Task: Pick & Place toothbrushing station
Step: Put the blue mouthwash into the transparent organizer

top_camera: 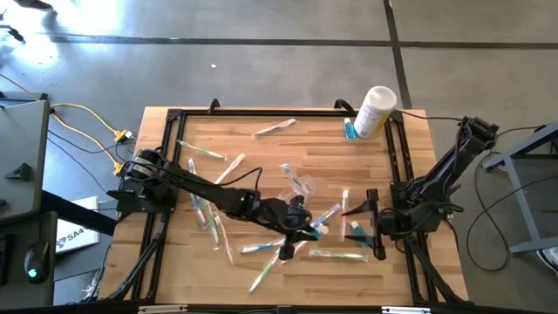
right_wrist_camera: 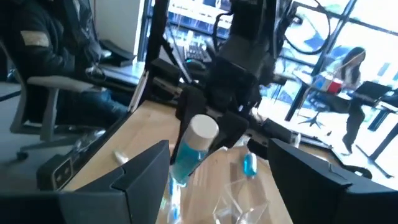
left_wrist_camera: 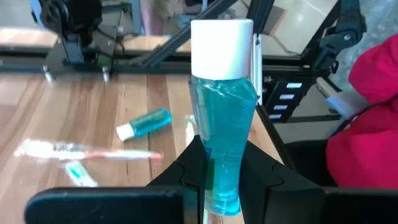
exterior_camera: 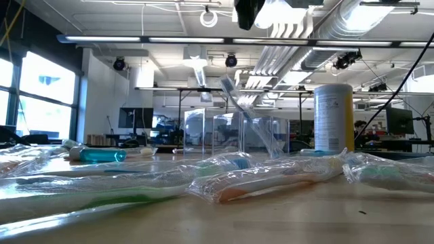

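I will close my right gripper on the white capped end [top_camera: 323, 229] [right_wrist_camera: 200, 135] of the teal tube, because my left gripper holds the tail end of the tube.
My left gripper [top_camera: 301, 222] is at the table's middle, shut on a small teal tube with a white cap [left_wrist_camera: 221, 124], which also shows in the right wrist view [right_wrist_camera: 188, 152]. My right gripper [top_camera: 373, 222] is open and empty just to the right of it, its fingers [right_wrist_camera: 143, 177] standing wide apart and facing the tube. Several slim toothbrushes in clear crinkly wrappers [top_camera: 336, 255] lie flat across the wooden table [top_camera: 261, 148]. Another teal tube [left_wrist_camera: 144, 122] lies on the table beyond the held one. My left gripper pinches the tube's tail end [left_wrist_camera: 219, 186], opposite the cap, between its two fingers [left_wrist_camera: 186, 183]. The fingers come from the table's left. The tube sticks out ahead of the fingers, with the white cap [left_wrist_camera: 222, 40] toward my right gripper. It looks raised off the table.
A white canister with yellow on its label stands at the far right, with a teal tube [top_camera: 350, 129] beside it. A black frame [top_camera: 397, 157] borders the table. People sit beyond the table's edges [left_wrist_camera: 373, 118].
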You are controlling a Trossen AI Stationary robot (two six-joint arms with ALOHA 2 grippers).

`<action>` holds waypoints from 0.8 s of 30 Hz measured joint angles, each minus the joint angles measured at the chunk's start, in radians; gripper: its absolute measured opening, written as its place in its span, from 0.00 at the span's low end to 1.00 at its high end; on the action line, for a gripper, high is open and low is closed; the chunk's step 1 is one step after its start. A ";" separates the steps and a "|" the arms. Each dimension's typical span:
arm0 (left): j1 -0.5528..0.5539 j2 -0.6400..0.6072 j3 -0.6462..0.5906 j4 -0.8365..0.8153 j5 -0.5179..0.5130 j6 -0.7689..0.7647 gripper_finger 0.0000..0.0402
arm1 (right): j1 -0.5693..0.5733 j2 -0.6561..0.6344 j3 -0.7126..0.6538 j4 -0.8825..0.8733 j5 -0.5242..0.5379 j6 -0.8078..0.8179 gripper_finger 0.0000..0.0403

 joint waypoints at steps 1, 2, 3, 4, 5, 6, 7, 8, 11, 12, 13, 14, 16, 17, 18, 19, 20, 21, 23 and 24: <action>0.000 0.000 0.000 -0.008 0.000 -0.007 0.12 | -0.012 0.007 0.005 -0.012 -0.025 0.013 0.65; 0.000 0.000 0.000 -0.013 -0.001 -0.014 0.12 | -0.027 0.016 0.005 -0.020 -0.055 0.027 0.65; 0.000 0.007 0.000 -0.011 -0.005 -0.018 0.12 | -0.043 0.025 0.005 -0.028 -0.085 0.041 0.65; 0.000 0.020 0.002 0.001 -0.005 -0.023 0.12 | -0.061 0.036 0.005 -0.034 -0.114 0.057 0.65; 0.000 0.031 0.003 0.008 -0.005 -0.026 0.12 | -0.080 0.046 0.005 -0.035 -0.138 0.069 0.65; 0.000 0.038 0.001 -0.006 -0.004 -0.028 0.12 | -0.098 0.059 0.005 -0.035 -0.154 0.076 0.65; 0.000 0.048 -0.001 -0.012 -0.003 -0.028 0.12 | -0.115 0.071 0.005 -0.033 -0.161 0.076 0.65; 0.001 0.063 0.003 0.000 0.000 -0.029 0.12 | -0.129 0.082 0.005 -0.032 -0.162 0.073 0.65; 0.000 0.071 0.008 0.004 0.004 -0.035 0.12 | -0.155 0.099 0.004 -0.034 -0.190 0.068 0.65; 0.000 0.071 0.008 0.012 0.004 -0.035 0.12 | -0.166 0.103 0.004 -0.033 -0.218 0.074 0.65; 0.000 0.070 0.008 0.011 0.004 -0.036 0.12 | -0.176 0.109 0.004 -0.033 -0.252 0.082 0.65; 0.000 0.070 0.008 0.010 0.003 -0.038 0.12 | -0.188 0.116 0.004 -0.033 -0.284 0.093 0.65; 0.001 0.070 0.008 0.010 0.001 -0.043 0.12 | -0.209 0.132 0.004 -0.034 -0.332 0.112 0.65; 0.001 0.070 0.008 0.010 0.000 -0.043 0.12 | -0.220 0.140 0.004 -0.031 -0.346 0.118 0.65; 0.001 0.070 0.008 0.011 0.000 -0.043 0.12 | -0.230 0.148 0.004 -0.026 -0.363 0.120 0.65; 0.001 0.070 0.008 0.011 -0.001 -0.043 0.12 | -0.242 0.155 0.004 -0.026 -0.381 0.120 0.65; 0.001 0.070 0.008 0.008 -0.005 -0.043 0.12 | -0.251 0.164 0.004 -0.027 -0.396 0.120 0.65; 0.001 0.072 0.008 0.004 -0.007 -0.043 0.12 | -0.260 0.174 0.004 -0.026 -0.411 0.120 0.65; 0.001 0.085 0.008 0.017 -0.009 -0.047 0.12 | -0.276 0.198 0.004 -0.005 -0.425 0.120 0.65; 0.001 0.087 0.008 0.005 -0.009 -0.049 0.12 | -0.282 0.209 0.004 0.013 -0.425 0.117 0.65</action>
